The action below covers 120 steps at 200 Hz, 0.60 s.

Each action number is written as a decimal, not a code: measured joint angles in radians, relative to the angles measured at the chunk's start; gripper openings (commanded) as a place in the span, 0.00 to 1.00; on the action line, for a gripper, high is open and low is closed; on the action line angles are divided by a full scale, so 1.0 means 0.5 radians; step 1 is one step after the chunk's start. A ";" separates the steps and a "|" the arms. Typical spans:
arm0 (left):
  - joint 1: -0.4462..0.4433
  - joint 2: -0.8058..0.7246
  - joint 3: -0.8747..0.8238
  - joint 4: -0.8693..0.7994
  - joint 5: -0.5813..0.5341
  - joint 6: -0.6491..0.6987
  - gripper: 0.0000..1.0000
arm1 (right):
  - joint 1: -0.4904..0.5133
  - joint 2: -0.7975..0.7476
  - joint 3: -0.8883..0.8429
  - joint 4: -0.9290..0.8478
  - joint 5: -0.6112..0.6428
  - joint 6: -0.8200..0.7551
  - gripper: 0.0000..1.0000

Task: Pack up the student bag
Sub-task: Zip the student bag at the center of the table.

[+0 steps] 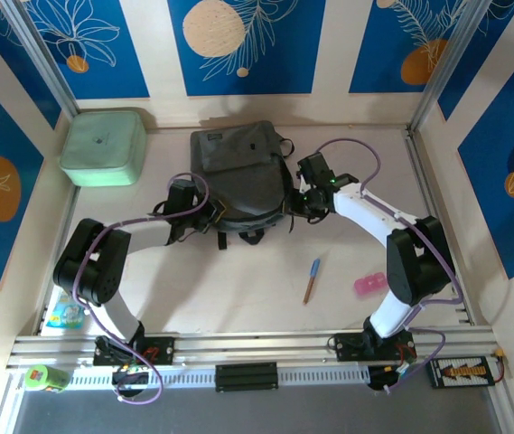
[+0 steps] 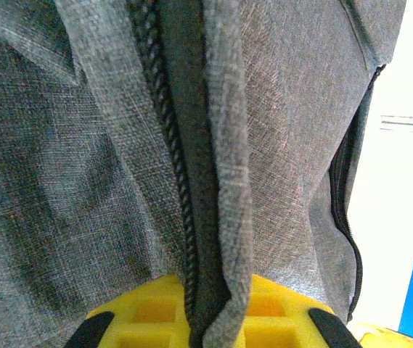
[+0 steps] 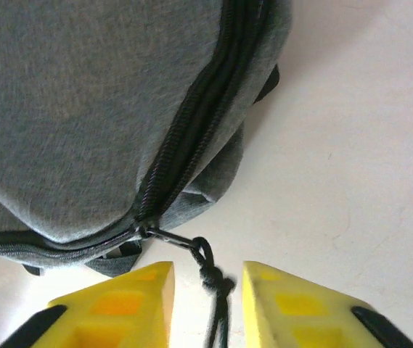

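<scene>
The fingers of my right gripper are at the cord's knot, away from the zip slider. I will move in and pinch the cord [image 3: 168, 236] next to the slider before I pull.
The student bag [image 1: 238, 172], dark grey fabric with black straps, lies at the back middle of the table. My left gripper [image 1: 204, 217] is at its near left edge. Its yellow fingers [image 2: 148, 312] are shut on a fold of the bag's fabric [image 2: 228, 217] beside a black zip line. My right gripper [image 1: 303, 194] is at the bag's near right corner. In the right wrist view my right gripper [image 3: 207, 279] stands open, with the black zip-pull cord [image 3: 217, 279] hanging loose between the fingers and touching neither. The zip [image 3: 191, 138] is open from the pull up the bag's right side.
A mint-green rounded box [image 1: 103, 146] sits at the back left. A blue and brown pen [image 1: 312, 279] and a small pink item [image 1: 369, 284] lie on the table in front of the right arm. A small packet [image 1: 65, 312] lies by the left arm's base.
</scene>
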 measured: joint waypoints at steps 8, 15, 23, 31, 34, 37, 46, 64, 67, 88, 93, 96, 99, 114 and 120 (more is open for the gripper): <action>0.002 0.000 0.000 0.000 0.002 0.001 0.00 | -0.011 -0.009 -0.015 0.017 -0.030 -0.034 0.56; 0.002 0.000 0.001 -0.001 0.005 0.001 0.00 | -0.014 -0.024 -0.035 0.027 -0.058 -0.069 0.60; 0.002 0.001 0.003 -0.002 0.008 0.002 0.00 | -0.013 -0.047 -0.058 0.034 -0.092 -0.108 0.62; 0.003 0.001 0.005 -0.003 0.013 0.002 0.00 | -0.009 -0.070 -0.070 0.035 -0.130 -0.159 0.63; 0.004 0.001 0.007 -0.005 0.014 0.002 0.00 | -0.008 -0.080 -0.072 0.037 -0.141 -0.177 0.64; 0.005 0.001 0.008 -0.006 0.016 0.004 0.00 | -0.005 -0.084 -0.072 0.037 -0.150 -0.190 0.64; 0.005 0.001 0.012 -0.010 0.021 0.014 0.00 | -0.004 -0.096 -0.070 0.046 -0.179 -0.247 0.64; 0.006 0.001 0.024 -0.025 0.024 0.034 0.00 | 0.005 -0.084 -0.066 0.065 -0.215 -0.356 0.61; 0.007 0.001 0.026 -0.028 0.027 0.035 0.00 | 0.005 -0.077 -0.066 0.068 -0.223 -0.369 0.60; 0.013 0.001 0.034 -0.043 0.040 0.052 0.00 | 0.005 -0.007 -0.066 0.113 -0.252 -0.497 0.52; 0.014 0.001 0.036 -0.049 0.046 0.053 0.00 | 0.005 0.013 -0.066 0.131 -0.261 -0.532 0.50; 0.016 0.001 0.037 -0.052 0.046 0.054 0.00 | 0.005 0.027 -0.066 0.143 -0.268 -0.555 0.50; 0.017 0.001 0.038 -0.054 0.049 0.054 0.00 | 0.004 0.038 -0.068 0.156 -0.275 -0.570 0.49; 0.022 0.002 0.044 -0.059 0.061 0.069 0.00 | -0.002 0.085 -0.092 0.241 -0.323 -0.652 0.48; 0.025 0.003 0.049 -0.066 0.068 0.076 0.00 | -0.006 0.103 -0.103 0.273 -0.342 -0.690 0.48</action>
